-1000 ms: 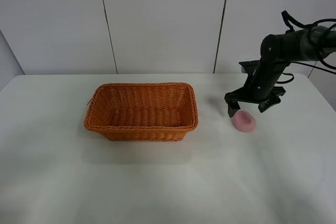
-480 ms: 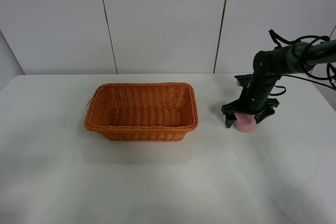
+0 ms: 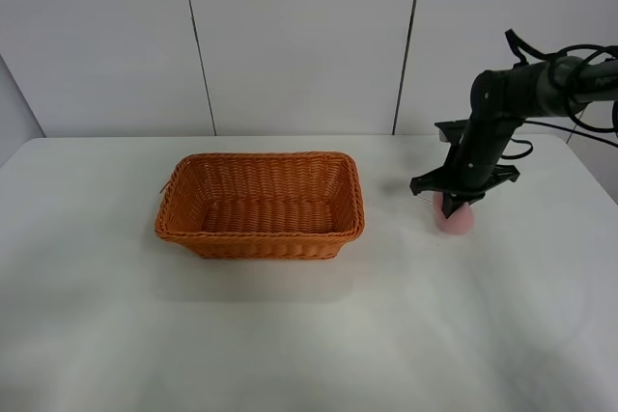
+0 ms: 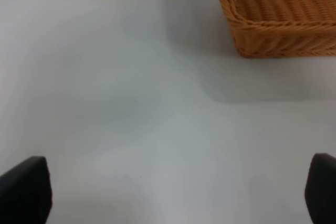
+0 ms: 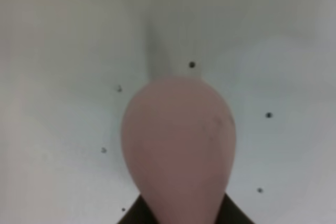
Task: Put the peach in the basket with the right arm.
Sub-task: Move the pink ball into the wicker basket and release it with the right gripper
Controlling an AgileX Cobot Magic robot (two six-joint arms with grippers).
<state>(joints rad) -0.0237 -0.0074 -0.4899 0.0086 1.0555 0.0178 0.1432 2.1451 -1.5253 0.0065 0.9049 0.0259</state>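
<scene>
Next, my right gripper releases the pink peach on the middle of the wicker basket's bottom (image 3: 269, 202).
The pink peach (image 3: 458, 220) is at the table's right side, well to the right of the orange-brown wicker basket (image 3: 261, 155). My right gripper (image 3: 452, 204) comes down on it from above and is shut on the peach, which looks squeezed tall and narrow. In the right wrist view the peach (image 5: 178, 140) fills the middle, with dark fingers (image 5: 132, 214) just showing at its base. The left gripper (image 4: 168, 192) is open over bare table, with the basket's corner (image 4: 278, 19) ahead of it. The left arm does not show in the exterior view.
A white table (image 3: 309, 335) carries everything, with a white panelled wall (image 3: 299, 36) behind it. Black cables (image 3: 579, 55) hang by the right arm near the table's right edge. The basket holds nothing.
The right gripper's fingers, spread wide on either side of the peach before, have shut on it. The arm dropped to the peach and then rose slightly. The basket has not moved.
</scene>
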